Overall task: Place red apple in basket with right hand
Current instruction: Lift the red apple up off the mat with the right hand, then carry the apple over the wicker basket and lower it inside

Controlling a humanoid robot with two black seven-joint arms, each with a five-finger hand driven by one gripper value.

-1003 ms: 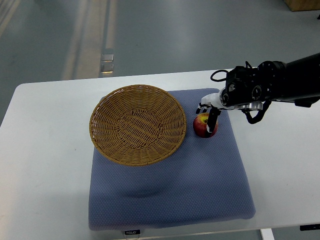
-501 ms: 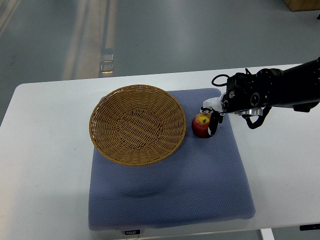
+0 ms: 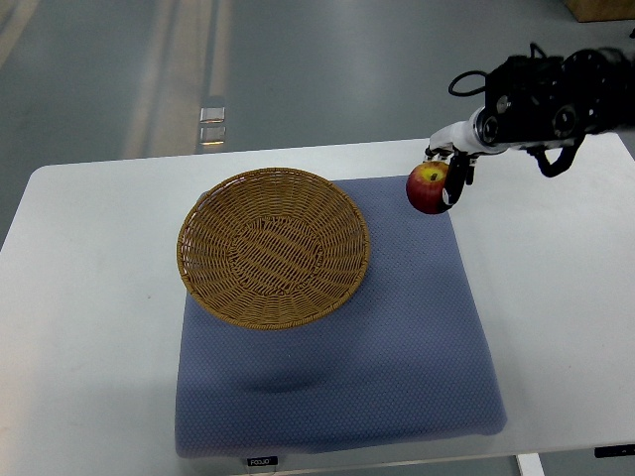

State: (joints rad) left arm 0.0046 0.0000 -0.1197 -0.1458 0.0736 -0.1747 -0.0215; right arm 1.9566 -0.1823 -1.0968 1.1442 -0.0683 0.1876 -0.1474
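I should use my right gripper to set the red apple down and let go of it on the middle of the round wicker basket's woven bottom (image 3: pixel 271 244). The apple is now lifted above the blue mat.
The red apple (image 3: pixel 427 188) with a yellow patch is held in my right hand (image 3: pixel 448 175), lifted above the far right corner of the blue mat (image 3: pixel 337 377). The hand's fingers are curled around the apple from its right side. The right arm (image 3: pixel 556 94) is black and comes in from the upper right. The round wicker basket (image 3: pixel 273 246) stands on the left part of the mat, empty, to the left of and nearer than the apple. The left arm is out of view.
The mat lies on a white table (image 3: pixel 89 327). The grey floor lies beyond the table's far edge. A brown box corner (image 3: pixel 600 10) shows at the top right.
The right hand closed on the apple on the mat beside the basket, then lifted it up and away toward the far right.
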